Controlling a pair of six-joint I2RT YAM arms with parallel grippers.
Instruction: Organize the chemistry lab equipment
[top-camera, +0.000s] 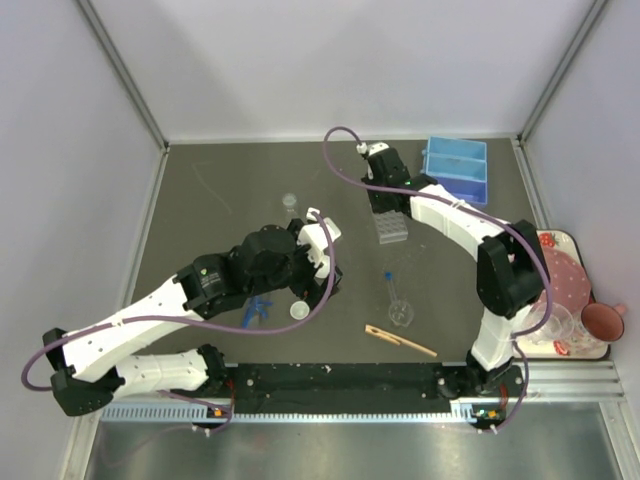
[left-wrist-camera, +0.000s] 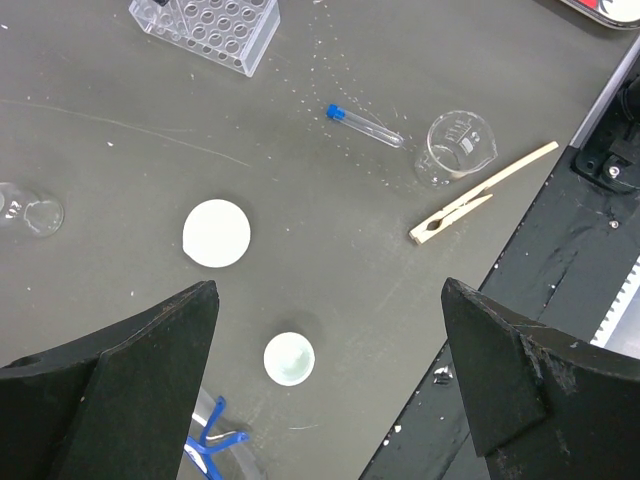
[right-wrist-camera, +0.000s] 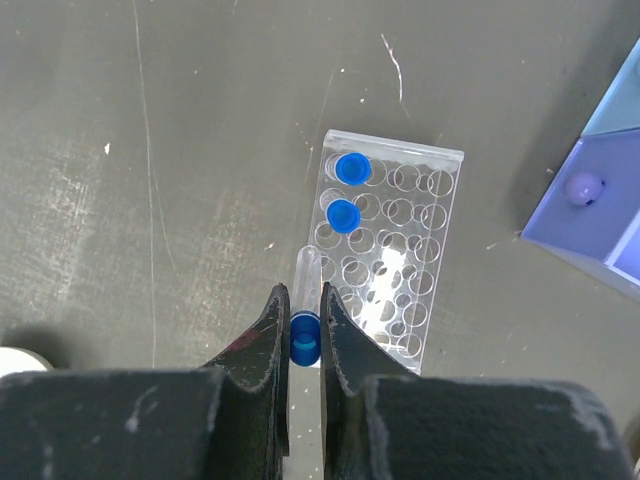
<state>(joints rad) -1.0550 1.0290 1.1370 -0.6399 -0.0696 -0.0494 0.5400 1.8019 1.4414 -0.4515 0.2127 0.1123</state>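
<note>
Next, I let go of the clear tube with my right gripper in the rack hole (top-camera: 378, 213) (right-wrist-camera: 326, 252) in front of the nearer capped tube.
My right gripper (right-wrist-camera: 304, 300) is shut on a clear tube with a blue cap (right-wrist-camera: 305, 312), held tilted above the left edge of the clear tube rack (right-wrist-camera: 400, 270). Two capped tubes (right-wrist-camera: 350, 168) stand in the rack's far left holes. In the top view this gripper (top-camera: 388, 208) hangs over the rack (top-camera: 393, 230). My left gripper (left-wrist-camera: 330, 370) is open and empty above a small round dish (left-wrist-camera: 289, 358). A larger white dish (left-wrist-camera: 216, 233), a loose tube (left-wrist-camera: 365, 127), a beaker (left-wrist-camera: 460, 148), the wooden clip (left-wrist-camera: 480, 195) and blue tweezers (left-wrist-camera: 210, 440) lie on the table.
A blue box (top-camera: 457, 168) stands behind the rack at the back right. The strawberry-print tray (top-camera: 560, 240) with a pink cup (top-camera: 603, 320) sits at the right edge. A small glass vessel (top-camera: 290, 203) stands left of the rack. The black rail (top-camera: 340, 380) runs along the front.
</note>
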